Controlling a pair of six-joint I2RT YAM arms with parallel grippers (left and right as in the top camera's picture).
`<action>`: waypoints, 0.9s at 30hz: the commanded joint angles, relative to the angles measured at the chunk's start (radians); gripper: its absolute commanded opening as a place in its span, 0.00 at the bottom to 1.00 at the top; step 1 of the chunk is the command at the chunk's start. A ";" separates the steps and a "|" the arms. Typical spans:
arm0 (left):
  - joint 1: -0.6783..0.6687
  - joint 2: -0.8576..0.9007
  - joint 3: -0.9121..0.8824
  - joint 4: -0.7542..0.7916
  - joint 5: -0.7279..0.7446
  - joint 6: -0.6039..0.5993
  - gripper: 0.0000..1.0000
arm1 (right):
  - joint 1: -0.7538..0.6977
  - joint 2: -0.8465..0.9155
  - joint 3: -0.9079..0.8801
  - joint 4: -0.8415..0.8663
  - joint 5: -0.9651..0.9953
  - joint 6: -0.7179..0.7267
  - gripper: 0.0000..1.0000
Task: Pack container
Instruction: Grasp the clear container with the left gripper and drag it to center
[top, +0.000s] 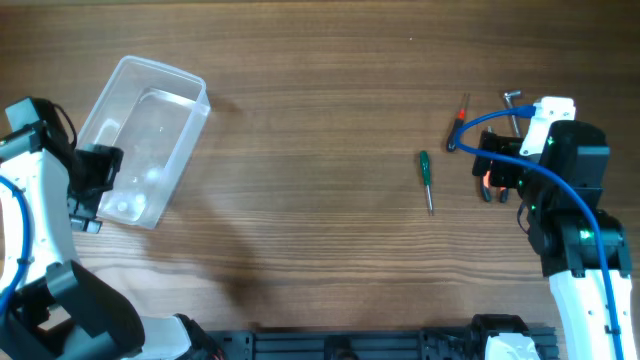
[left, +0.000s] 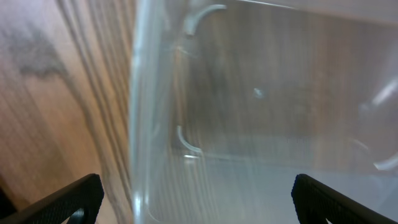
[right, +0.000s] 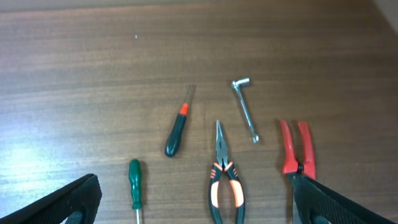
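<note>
Next, my left gripper closes on the rim of the near short side (top: 113, 217) (left: 142, 198) of the clear plastic container.
The clear plastic container (top: 150, 125) lies at the left of the table, tilted diagonally. My left gripper (top: 98, 188) is open at the container's near left end. In the left wrist view the container wall (left: 261, 124) fills the frame between my wide-open fingers (left: 196, 202). My right gripper (top: 493, 178) is open and empty, hovering over the tools at the right. In the right wrist view, between and beyond the open fingers (right: 199, 205), lie a green screwdriver (right: 134, 183), a dark awl with a red band (right: 176, 134), orange-and-black needle-nose pliers (right: 224, 180), an L-shaped metal key (right: 246, 109) and red-handled pliers (right: 297, 146).
In the overhead view the green screwdriver (top: 426, 180) lies left of the right arm, and the awl (top: 458, 125) and metal key (top: 515, 103) lie behind it. A blue cable (top: 540, 170) runs along the right arm. The table is wood (top: 310, 120).
</note>
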 joint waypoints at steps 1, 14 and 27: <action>0.064 0.015 0.014 -0.031 -0.054 -0.067 1.00 | -0.003 0.026 0.020 -0.005 0.003 -0.018 1.00; 0.079 0.043 -0.169 0.277 0.015 0.285 1.00 | -0.003 0.043 0.020 -0.005 0.003 -0.019 1.00; 0.001 0.127 -0.170 0.291 0.042 0.277 0.40 | -0.003 0.043 0.020 -0.005 0.003 -0.019 1.00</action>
